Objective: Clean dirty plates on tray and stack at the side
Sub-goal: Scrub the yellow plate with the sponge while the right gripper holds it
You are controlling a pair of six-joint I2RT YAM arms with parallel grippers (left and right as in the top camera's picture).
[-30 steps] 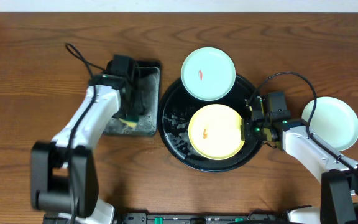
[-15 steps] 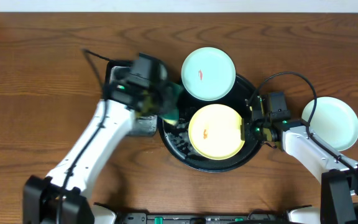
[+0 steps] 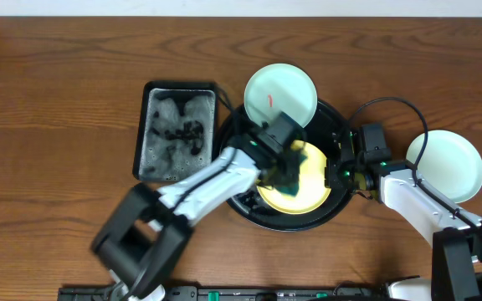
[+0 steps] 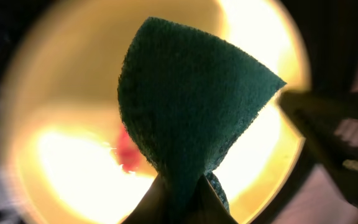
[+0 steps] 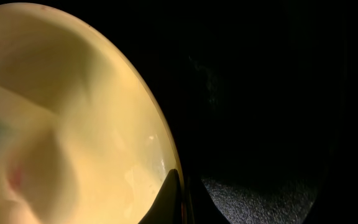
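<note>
The robot's left gripper will set the dark green sponge down in the rectangular sponge tray [image 3: 184,153], near that tray's front corner next to the round tray. The sponge is now just over the pale yellow plate.
A pale yellow plate [image 3: 268,194] lies in the round black tray [image 3: 325,113]. My left gripper [image 3: 289,180] is shut on a dark green sponge [image 4: 191,106] and holds it just over that plate [image 4: 61,124], beside a red smear [image 4: 128,149]. On the plate's right rim [image 5: 73,93], my right gripper [image 5: 178,186] is shut, one finger inside and one outside. A mint-blue plate [image 3: 280,99] with a red smear rests on the tray's back rim. Another mint-blue plate [image 3: 446,165] sits on the table at the right.
A rectangular black sponge tray [image 3: 176,132] with grey foam stands just left of the round tray. Cables loop behind the right arm [image 3: 417,201]. The left arm [image 3: 199,188] crosses the round tray's left edge.
My left arm has swung right from the sponge tray, carrying the green sponge over the yellow plate. The right arm and the plates have not moved.
</note>
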